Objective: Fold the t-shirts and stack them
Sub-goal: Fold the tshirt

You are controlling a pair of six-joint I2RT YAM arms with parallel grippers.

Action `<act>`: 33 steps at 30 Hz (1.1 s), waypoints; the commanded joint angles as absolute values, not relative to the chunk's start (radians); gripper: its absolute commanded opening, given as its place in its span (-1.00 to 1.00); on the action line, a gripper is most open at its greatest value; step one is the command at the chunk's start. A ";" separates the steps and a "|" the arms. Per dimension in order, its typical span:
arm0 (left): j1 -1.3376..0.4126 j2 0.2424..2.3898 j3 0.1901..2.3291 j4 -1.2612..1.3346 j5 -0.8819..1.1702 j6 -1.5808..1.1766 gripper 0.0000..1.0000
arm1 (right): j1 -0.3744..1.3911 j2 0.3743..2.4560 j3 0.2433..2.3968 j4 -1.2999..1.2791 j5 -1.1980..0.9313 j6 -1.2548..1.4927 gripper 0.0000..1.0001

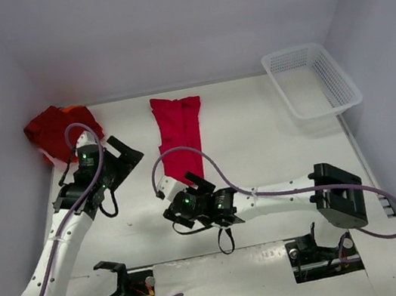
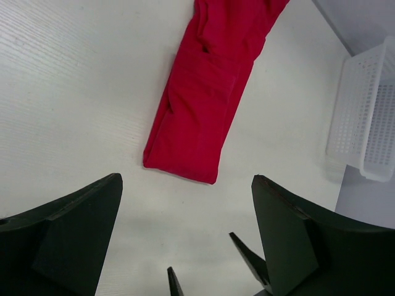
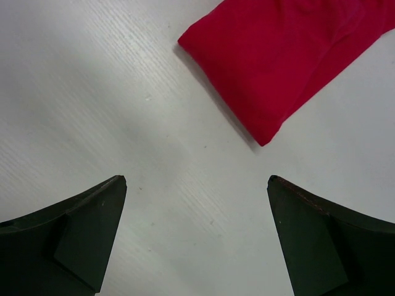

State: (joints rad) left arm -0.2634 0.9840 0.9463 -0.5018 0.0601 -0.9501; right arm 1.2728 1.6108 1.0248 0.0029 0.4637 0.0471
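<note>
My right gripper needs to grip the folded red t-shirt at the near end (image 1: pixel 192 176) (image 3: pixel 237 114), toward its corner on the basket's side.
A red t-shirt (image 1: pixel 179 134) lies folded into a long narrow strip on the white table, running from the back toward the middle. It also shows in the left wrist view (image 2: pixel 207 98), and its near end shows in the right wrist view (image 3: pixel 284 68). A darker red crumpled t-shirt pile (image 1: pixel 56 127) sits at the back left corner. My left gripper (image 1: pixel 127 151) is open and empty, left of the strip (image 2: pixel 186 185). My right gripper (image 1: pixel 182 187) is open and empty just short of the strip's near end (image 3: pixel 196 182).
A white plastic mesh basket (image 1: pixel 313 80) stands at the back right, also seen in the left wrist view (image 2: pixel 367 117). Grey walls close the table at the back and sides. Purple cables loop over both arms.
</note>
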 commanded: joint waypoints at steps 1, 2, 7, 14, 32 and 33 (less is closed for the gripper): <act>-0.224 0.959 1.022 -0.508 0.092 -0.942 0.61 | 1.292 1.654 1.052 0.018 0.489 0.026 0.89; -0.215 0.957 1.025 -0.511 0.097 -0.939 0.61 | 1.296 1.661 1.046 0.021 0.491 0.025 0.89; -0.114 0.943 1.025 -0.517 0.178 -0.928 0.61 | 1.299 1.712 1.025 0.060 0.508 0.008 0.89; 0.009 0.934 1.005 -0.515 0.287 -0.907 0.61 | 1.301 1.767 1.022 0.101 0.531 -0.020 0.89; 0.155 0.930 0.971 -0.500 0.405 -0.870 0.61 | 1.299 1.937 1.068 0.163 0.618 -0.094 0.89; 0.156 0.930 0.969 -0.500 0.406 -0.870 0.61 | 1.295 1.948 1.071 0.166 0.623 -0.097 0.89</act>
State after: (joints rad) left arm 0.1421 0.9440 0.9684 -0.5423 0.3710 -0.8894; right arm 1.2976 1.9018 1.0622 0.1890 0.6006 -0.0738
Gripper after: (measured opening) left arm 0.806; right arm 0.942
